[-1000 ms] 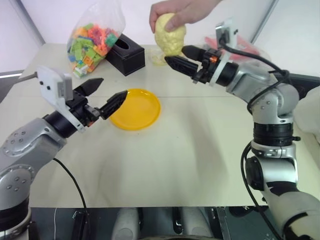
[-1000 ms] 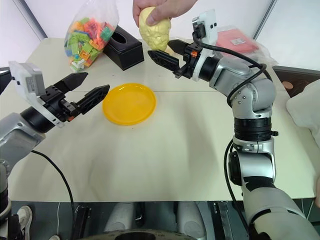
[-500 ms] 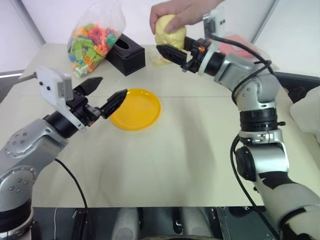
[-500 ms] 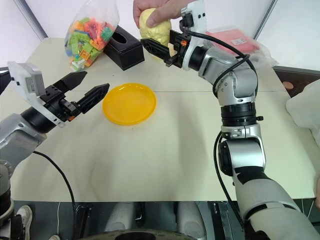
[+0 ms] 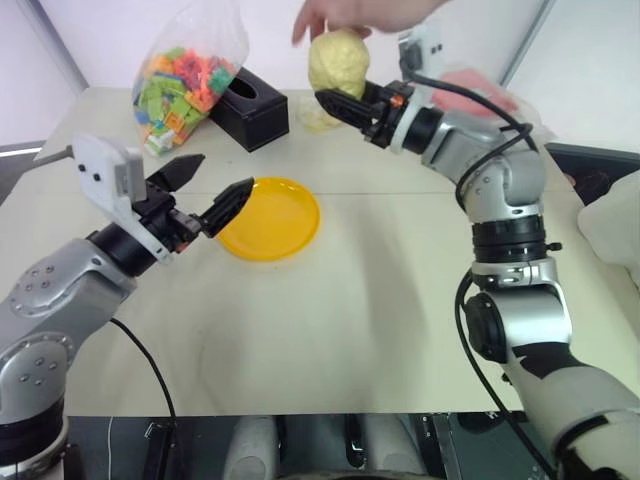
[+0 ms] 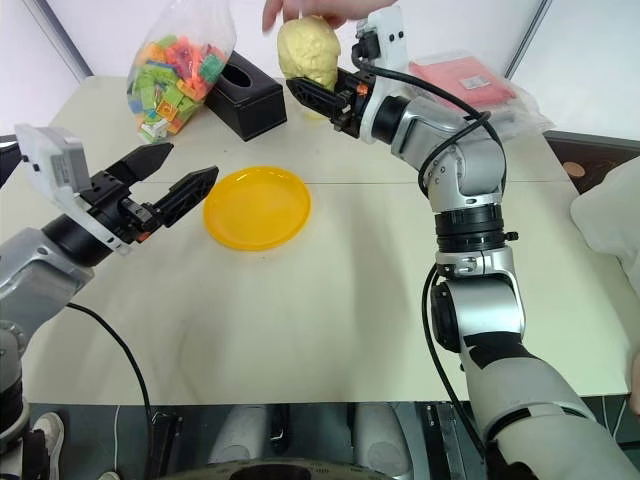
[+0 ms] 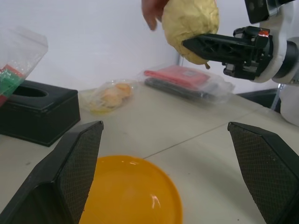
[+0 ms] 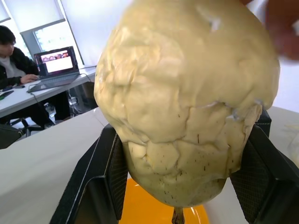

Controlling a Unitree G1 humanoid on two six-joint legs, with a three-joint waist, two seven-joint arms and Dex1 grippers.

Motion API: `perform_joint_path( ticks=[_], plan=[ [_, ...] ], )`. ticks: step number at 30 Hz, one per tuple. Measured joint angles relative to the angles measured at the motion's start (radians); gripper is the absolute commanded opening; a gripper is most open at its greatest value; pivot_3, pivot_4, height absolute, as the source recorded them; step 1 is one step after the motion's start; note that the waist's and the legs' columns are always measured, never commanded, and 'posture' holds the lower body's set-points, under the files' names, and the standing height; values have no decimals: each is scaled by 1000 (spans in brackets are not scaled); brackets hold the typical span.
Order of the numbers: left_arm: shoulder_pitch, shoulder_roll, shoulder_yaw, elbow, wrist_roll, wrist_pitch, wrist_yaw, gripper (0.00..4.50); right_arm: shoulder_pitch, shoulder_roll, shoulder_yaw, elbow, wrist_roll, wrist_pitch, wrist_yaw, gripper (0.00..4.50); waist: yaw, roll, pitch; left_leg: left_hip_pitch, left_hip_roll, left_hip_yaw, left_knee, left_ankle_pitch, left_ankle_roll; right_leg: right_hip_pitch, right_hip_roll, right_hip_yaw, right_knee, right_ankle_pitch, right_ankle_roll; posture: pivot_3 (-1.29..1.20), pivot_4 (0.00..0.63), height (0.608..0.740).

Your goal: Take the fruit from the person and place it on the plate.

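The robot's right gripper will release the pale yellow fruit near the middle of the yellow-orange plate [image 5: 262, 213].
The pale yellow bumpy fruit [image 5: 338, 60] hangs above the far side of the table, and my right gripper [image 5: 332, 96] is shut on its lower half. In the right wrist view the fruit [image 8: 187, 93] sits between both black fingers [image 8: 110, 172]. The person's hand [image 5: 350, 15] hovers at the fruit's top with its fingers spread loose. On the table lies the yellow-orange plate [image 5: 275, 215], nearer and to the left of the fruit. My left gripper [image 5: 220, 175] stands open just left of the plate, holding nothing.
A bag of coloured bricks [image 5: 180, 75] and a black box [image 5: 250, 108] stand at the far left. A clear bag of small fruits [image 5: 318, 115] lies under the held fruit. A red packet [image 5: 470, 85] lies at the far right.
My right gripper reached in around the fruit and closed on it. The person's hand went from wrapping the fruit to an opened hand on top. The left arm stayed still.
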Motion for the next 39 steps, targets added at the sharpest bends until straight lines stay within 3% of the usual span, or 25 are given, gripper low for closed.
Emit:
perform_joint_path(
  ticks=[10, 19, 28, 32, 39],
  plan=[
    [146, 49, 105, -31, -4, 8, 27, 4500, 250, 160, 172, -58, -92, 54, -90, 2346, -1, 0, 0, -1, 0, 0, -1, 0, 0, -2, -1, 0, 1, 0, 0, 0, 150, 731],
    [251, 65, 198, -62, -35, 8, 34, 4500, 253, 247, 198, 34, -172, -39, -111, 2346, 0, 0, 0, -1, 0, 0, -1, 0, 0, -2, -1, 0, 1, 0, 0, 0, 150, 731],
    [281, 67, 211, -97, -58, 6, 65, 4500, 173, 331, 230, 316, -293, -227, -109, 2346, -4, 0, 0, 0, 0, 0, -1, 0, -1, -2, -1, 0, 0, 0, -1, 0, 150, 731],
    [286, 74, 214, -98, -70, 6, 72, 4500, 171, 333, 238, 378, -325, -267, -98, 4243, -2, 0, 0, -1, 0, -1, -1, 0, -1, -2, -1, 0, 0, 0, -1, 0, 150, 731],
    [259, 79, 206, -96, -70, 4, 79, 4500, 180, 286, 209, 245, -290, -242, 18, 4381, -2, 1, 0, 0, 0, -1, -1, 0, -1, -2, -1, 0, 0, 0, -1, 0, 150, 731]
  ],
)
